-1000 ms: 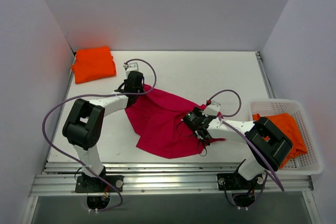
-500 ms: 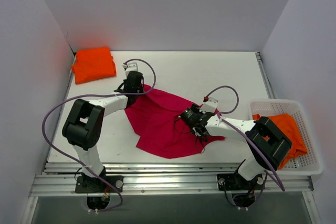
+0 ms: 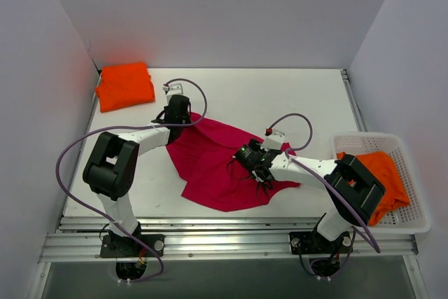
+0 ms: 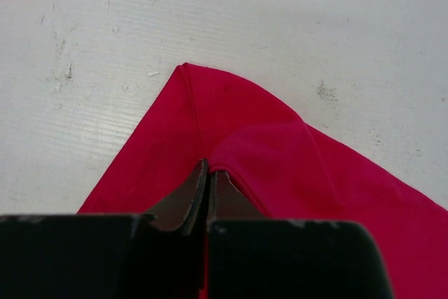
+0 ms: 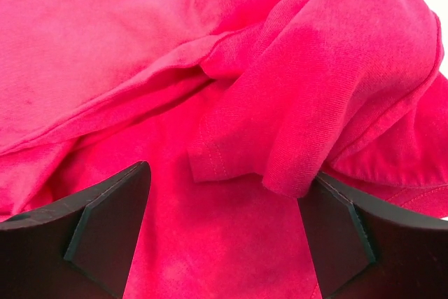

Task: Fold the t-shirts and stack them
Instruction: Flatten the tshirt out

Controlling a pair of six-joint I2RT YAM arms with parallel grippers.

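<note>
Next, my right gripper pinches the sleeve's hem (image 5: pixel 260 170) and lifts together with my left gripper, since the crimson-pink t-shirt's sleeve is bunched up over its body.
The crimson-pink t-shirt (image 3: pixel 210 162) lies crumpled in the middle of the table. My left gripper (image 3: pixel 176 118) is shut on its far left corner; in the left wrist view the fingertips (image 4: pixel 208 176) pinch a fold of the cloth (image 4: pixel 294 159). My right gripper (image 3: pixel 246 161) is open over the shirt's right part; in the right wrist view its fingers (image 5: pixel 112 222) stand wide apart with a bunched sleeve hem (image 5: pixel 231 152) between them. A folded orange t-shirt (image 3: pixel 125 85) lies at the far left corner. Another orange t-shirt (image 3: pixel 381 173) lies in the basket.
A white mesh basket (image 3: pixel 414 222) stands at the table's right edge. White walls close in the back and both sides. Bare white tabletop (image 3: pixel 280 96) lies behind the pink shirt.
My right gripper has slid left over the pink shirt, and the cloth's right edge has drawn in a little. The left gripper has not moved.
</note>
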